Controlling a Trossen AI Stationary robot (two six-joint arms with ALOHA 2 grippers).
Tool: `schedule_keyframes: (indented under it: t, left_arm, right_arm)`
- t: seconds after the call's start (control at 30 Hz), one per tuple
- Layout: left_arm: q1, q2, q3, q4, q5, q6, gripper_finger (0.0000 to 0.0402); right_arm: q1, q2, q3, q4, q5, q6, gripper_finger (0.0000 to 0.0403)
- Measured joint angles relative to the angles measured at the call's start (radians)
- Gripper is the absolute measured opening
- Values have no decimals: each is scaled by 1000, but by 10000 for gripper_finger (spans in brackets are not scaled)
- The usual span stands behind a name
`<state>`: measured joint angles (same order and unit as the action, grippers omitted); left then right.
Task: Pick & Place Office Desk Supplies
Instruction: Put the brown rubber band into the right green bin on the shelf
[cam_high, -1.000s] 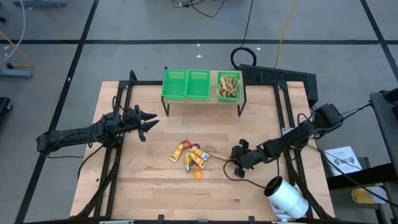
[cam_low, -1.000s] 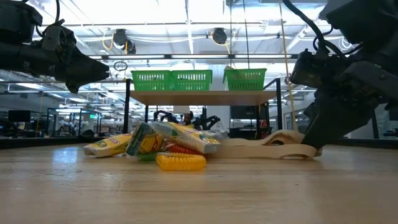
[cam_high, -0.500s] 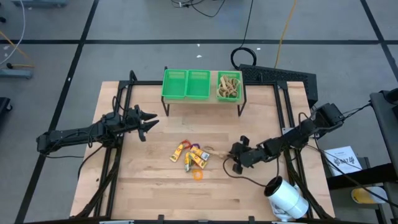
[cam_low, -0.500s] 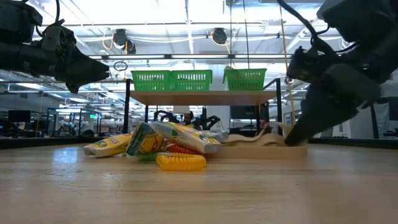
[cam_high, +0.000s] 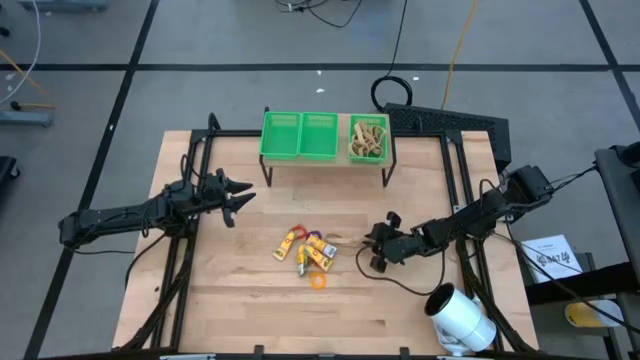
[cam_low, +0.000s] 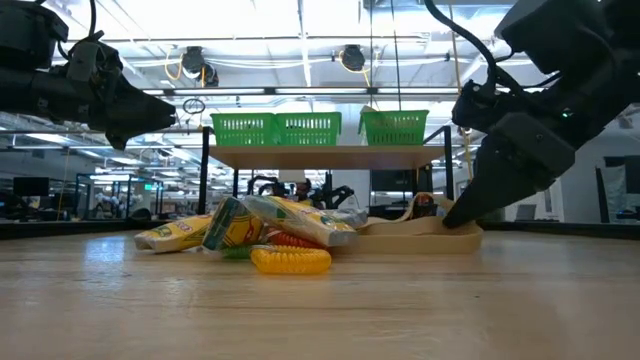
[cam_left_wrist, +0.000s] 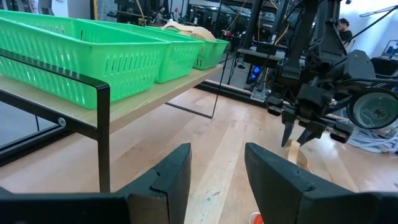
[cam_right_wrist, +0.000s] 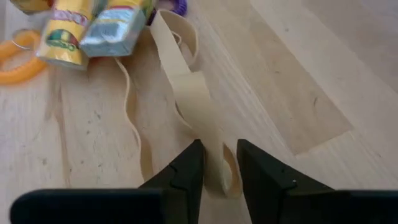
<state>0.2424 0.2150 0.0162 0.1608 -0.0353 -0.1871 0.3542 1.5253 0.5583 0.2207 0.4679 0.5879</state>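
Note:
My right gripper needs to close on the near end (cam_high: 366, 243) (cam_right_wrist: 219, 177) of the wide tan rubber band, the end that is farthest from the yellow crayon packs.
A wide tan rubber band (cam_right_wrist: 193, 93) lies on the wooden table, right of a small pile of supplies: yellow crayon packs (cam_high: 305, 248) and an orange ring (cam_high: 318, 281). A thinner tan loop (cam_right_wrist: 134, 124) lies beside the band. My right gripper (cam_right_wrist: 219, 148) slants down at the band's near end, open a little, one fingertip on each side of the strip; in the low view the gripper (cam_low: 455, 218) stands at the band's right end (cam_low: 440, 235). My left gripper (cam_high: 245, 195) hovers open at the table's left, pointing level, with nothing between its fingers. My right gripper stands astride the wide band's near end (cam_right_wrist: 214, 158), slanting down from the table's right. The strip runs between the two fingertips and lies on the wood. Whether the fingers touch it I cannot tell.
A black rack at the far edge carries three green baskets (cam_high: 300, 135); the right one (cam_high: 368, 140) holds tan bands. A large white cylinder (cam_high: 462, 318) lies at the near right corner. Bare wood stretches along the near side.
My right gripper has gone a little toward the pile and the table's far edge, swinging its fingers round that way. The wide band has slid along the table toward the pile with it, and a part near the gripper now bulges up.

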Motion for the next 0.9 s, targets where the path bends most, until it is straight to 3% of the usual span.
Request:
schedule_keyframes:
  t: [0.37, 0.9]
  left_arm:
    - [0, 0, 0, 0, 0, 0, 159]
    - [0, 0, 0, 0, 0, 0, 159]
  right_arm:
    - [0, 0, 0, 204, -1, -186, 65]
    - [-6, 0, 0, 428, 1, -308, 30]
